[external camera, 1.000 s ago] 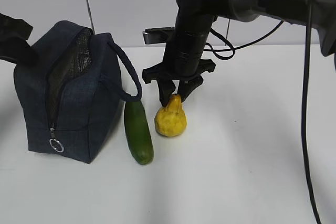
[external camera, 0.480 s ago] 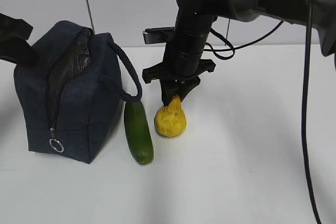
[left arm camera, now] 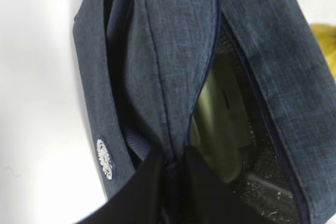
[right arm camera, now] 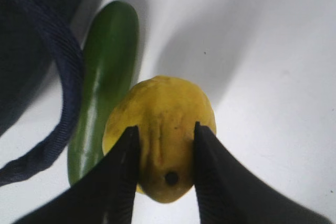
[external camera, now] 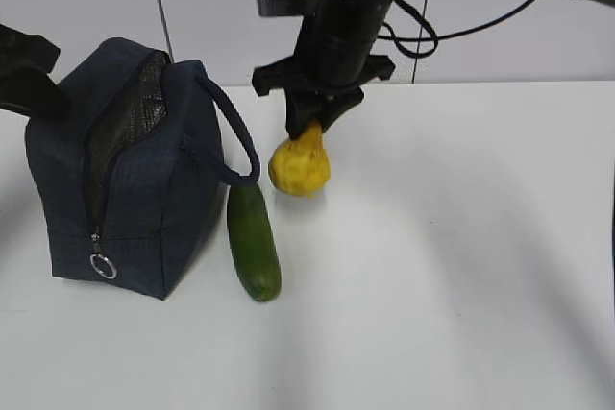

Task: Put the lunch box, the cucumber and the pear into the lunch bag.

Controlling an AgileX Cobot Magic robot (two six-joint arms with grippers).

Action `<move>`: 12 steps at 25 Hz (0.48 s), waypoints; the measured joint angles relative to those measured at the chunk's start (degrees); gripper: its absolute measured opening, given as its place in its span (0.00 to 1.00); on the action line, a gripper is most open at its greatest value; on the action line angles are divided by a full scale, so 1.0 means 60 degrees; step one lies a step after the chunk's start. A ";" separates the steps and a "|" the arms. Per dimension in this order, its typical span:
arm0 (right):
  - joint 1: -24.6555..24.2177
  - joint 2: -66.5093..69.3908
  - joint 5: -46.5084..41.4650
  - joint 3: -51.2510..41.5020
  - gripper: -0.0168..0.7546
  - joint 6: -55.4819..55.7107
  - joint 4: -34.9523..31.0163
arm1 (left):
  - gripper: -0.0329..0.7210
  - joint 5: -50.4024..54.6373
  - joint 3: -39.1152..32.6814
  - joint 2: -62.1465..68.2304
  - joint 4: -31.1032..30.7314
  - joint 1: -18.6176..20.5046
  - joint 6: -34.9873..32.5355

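Note:
The robot's right gripper will release the yellow pear inside the middle of the navy lunch bag's opening (external camera: 117,154). The pear still hangs above the table.
The yellow pear (external camera: 300,167) hangs above the table, its neck clamped in my right gripper (external camera: 312,129); the right wrist view shows both fingers pressed on the pear (right arm camera: 160,129). The dark green cucumber (external camera: 254,240) lies on the table beside the navy lunch bag (external camera: 125,180), also seen as cucumber (right arm camera: 105,77) under the held fruit. My left gripper (left arm camera: 173,169) is shut on the fabric edge of the lunch bag (left arm camera: 173,66), holding its mouth apart. Inside, the pale green lid of the lunch box (left arm camera: 220,114) shows.
The bag's loop handle (external camera: 235,132) arcs toward the cucumber. A silver ring pull (external camera: 103,266) hangs at the bag's front corner. The white table (external camera: 452,266) stretches to the right, with a pale wall behind.
My right gripper closed on the pear's neck and lifted it off the table, up and slightly left. The left arm, bag and cucumber stayed put.

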State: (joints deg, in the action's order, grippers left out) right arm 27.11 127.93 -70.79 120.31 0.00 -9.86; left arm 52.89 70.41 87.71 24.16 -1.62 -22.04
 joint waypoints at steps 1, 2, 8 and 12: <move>0.0000 -0.0125 -0.0018 0.0298 0.35 0.0000 0.0000 | 0.07 0.0000 0.0000 0.0000 0.0000 0.0000 0.0000; 0.0000 -0.0163 -0.0038 0.0522 0.35 0.0000 0.0000 | 0.07 0.0000 0.0000 0.0000 0.0000 0.0000 0.0000; 0.0000 -0.0417 -0.0120 0.2615 0.34 -0.0050 -0.0711 | 0.07 0.0000 0.0000 0.0000 0.0000 0.0000 0.0000; 0.0000 -0.0417 -0.0157 0.3557 0.34 -0.0302 -0.2014 | 0.07 0.0000 0.0000 0.0000 0.0000 0.0000 0.0000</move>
State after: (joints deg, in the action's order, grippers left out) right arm 27.11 125.43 -71.73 141.65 -1.81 -21.94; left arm 52.89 70.41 87.71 24.16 -1.62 -22.04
